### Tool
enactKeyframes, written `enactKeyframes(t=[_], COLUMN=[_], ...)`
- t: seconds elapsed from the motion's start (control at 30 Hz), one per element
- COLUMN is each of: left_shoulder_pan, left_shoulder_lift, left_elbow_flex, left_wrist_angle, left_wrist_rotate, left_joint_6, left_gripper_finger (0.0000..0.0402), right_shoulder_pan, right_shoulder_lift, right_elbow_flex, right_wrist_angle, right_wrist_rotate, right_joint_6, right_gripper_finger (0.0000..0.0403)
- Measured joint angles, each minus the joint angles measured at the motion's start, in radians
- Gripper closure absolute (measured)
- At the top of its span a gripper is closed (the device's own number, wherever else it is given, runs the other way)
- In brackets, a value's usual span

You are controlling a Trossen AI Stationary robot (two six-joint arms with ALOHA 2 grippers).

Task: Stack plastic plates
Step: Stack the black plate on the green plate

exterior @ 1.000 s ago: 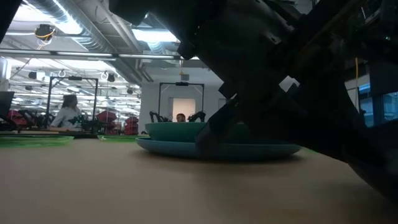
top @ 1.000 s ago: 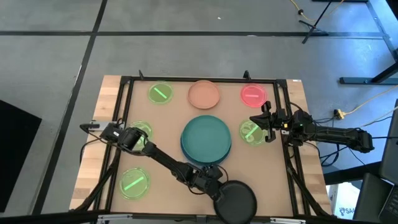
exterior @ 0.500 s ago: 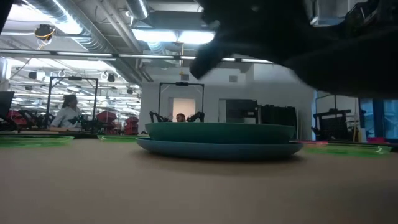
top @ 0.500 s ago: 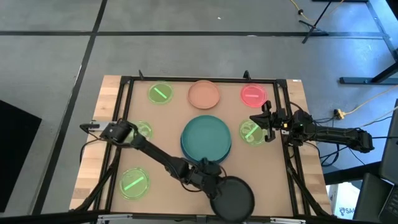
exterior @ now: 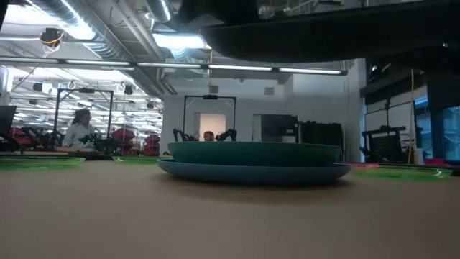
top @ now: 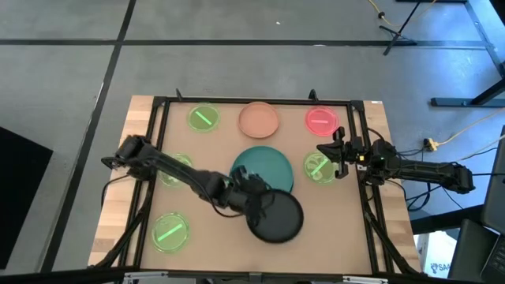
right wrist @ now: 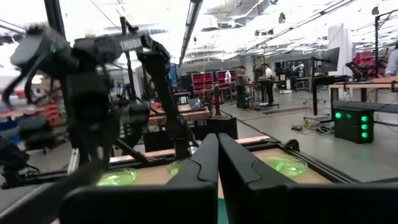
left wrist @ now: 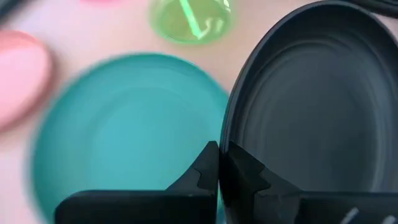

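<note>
Next, my left gripper sets the black plate down in the middle of the teal plate [top: 263,174] [left wrist: 132,142].
My left gripper [top: 254,199] is shut on a black plate [top: 277,216], which it carries above the table beside the near edge of the teal plate [top: 263,168]. In the low view, the teal plate [exterior: 253,152] sits nested on a blue plate [exterior: 253,173], and the black plate's underside [exterior: 309,36] shows high overhead. A peach plate [top: 258,120] and a pink-red one [top: 321,120] lie by the far edge. My right gripper [top: 339,151] waits shut at the table's right side, next to a small green plate [top: 319,167]. My left gripper pinches the black plate's rim [left wrist: 231,144] between its two fingers, one on the inner side and one outside. It comes at the rim from the table's left. The plate is lifted clear of the table and stays roughly level.
Three more small green plates lie on the table: far left [top: 203,118], left [top: 175,166] and near left [top: 170,231]. A black frame [top: 237,101] borders the work area. People and workbenches show in the room behind.
My left gripper has lifted the black plate from near the table's near edge. It has carried the plate up and toward the far edge, closer to the teal plate. The arm that blocked the low view has risen out of the way.
</note>
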Motion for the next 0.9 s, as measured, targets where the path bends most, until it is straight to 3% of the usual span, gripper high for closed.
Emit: enactKeyframes(t=[0.23,0.47,0.9], left_shoulder_pan=[0.137,0.311,0.547], left_shoulder_lift=[-0.094,-0.119,-0.116], left_elbow_flex=[0.001,-0.001,-0.323], left_wrist_angle=[-0.152,-0.148,0.225], left_wrist_rotate=[-0.031,0.070,0.343], left_joint_6=[0.172,0.364,0.571], left_gripper_finger=[0.0396,0.0396,0.0396], right_shoulder_pan=[0.000,0.000,0.000], right_shoulder_lift=[0.026,0.057,0.057], right_elbow_flex=[0.000,0.000,0.000], right_wrist_angle=[-0.013,0.035,0.039], right_wrist_rotate=[0.041,0.142,0.153], right_joint_6=[-0.051,-0.151,-0.287], right_gripper_finger=[0.0400,0.0400,0.0400])
